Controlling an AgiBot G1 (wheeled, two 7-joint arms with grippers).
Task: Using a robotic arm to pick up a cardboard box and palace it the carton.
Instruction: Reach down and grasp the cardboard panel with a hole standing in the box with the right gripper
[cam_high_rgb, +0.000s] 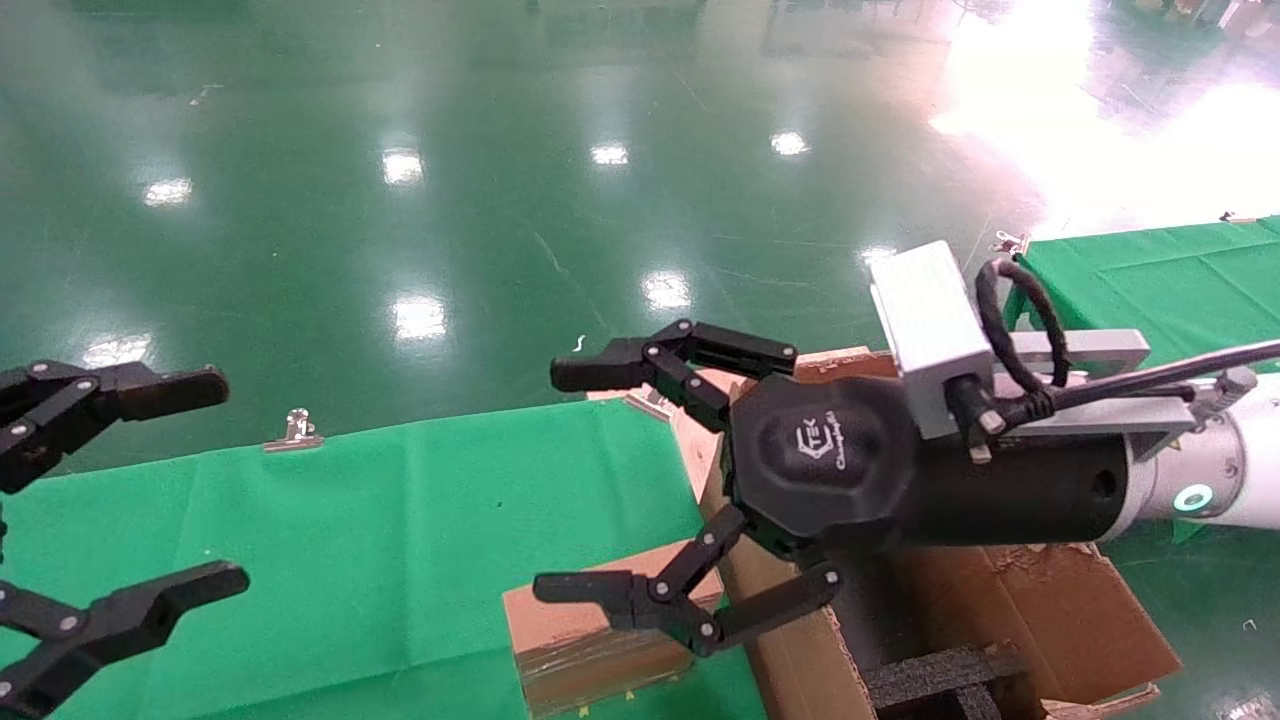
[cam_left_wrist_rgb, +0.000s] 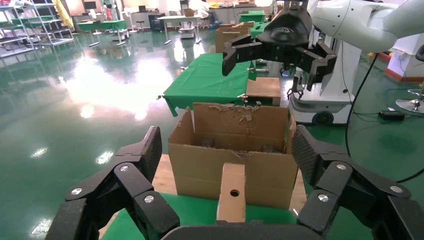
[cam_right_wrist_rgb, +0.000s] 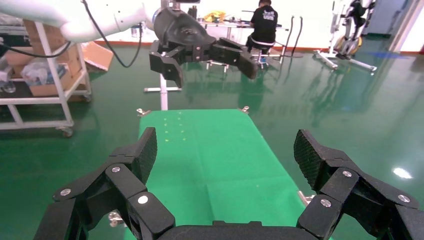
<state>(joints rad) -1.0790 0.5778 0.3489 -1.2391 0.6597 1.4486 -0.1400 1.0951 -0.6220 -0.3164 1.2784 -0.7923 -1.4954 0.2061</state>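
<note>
Next, my right gripper goes to the small cardboard box's end (cam_high_rgb: 665, 568) nearest the carton. It should close there across the box's long sides.
The small cardboard box (cam_high_rgb: 585, 640) with a round hole (cam_left_wrist_rgb: 234, 192) lies on the green table (cam_high_rgb: 400, 540), touching the outer wall of the large torn carton (cam_high_rgb: 1050, 610). The carton also shows in the left wrist view (cam_left_wrist_rgb: 200, 165). Black foam strips (cam_high_rgb: 940, 675) sit inside the carton. My right gripper (cam_high_rgb: 565, 480), on the white arm with the green ring, is open and empty, hovering above the box and the carton's edge; its wrist view (cam_right_wrist_rgb: 227, 150) shows only green cloth below. My left gripper (cam_high_rgb: 215, 485) is open and empty at the table's left end, facing the box (cam_left_wrist_rgb: 227, 147).
A metal clip (cam_high_rgb: 295, 430) holds the cloth at the table's far edge. A second green-covered table (cam_high_rgb: 1150, 270) stands to the right. Glossy green floor lies beyond. A shelf trolley (cam_right_wrist_rgb: 40, 75) and a seated person (cam_right_wrist_rgb: 262, 22) are far off.
</note>
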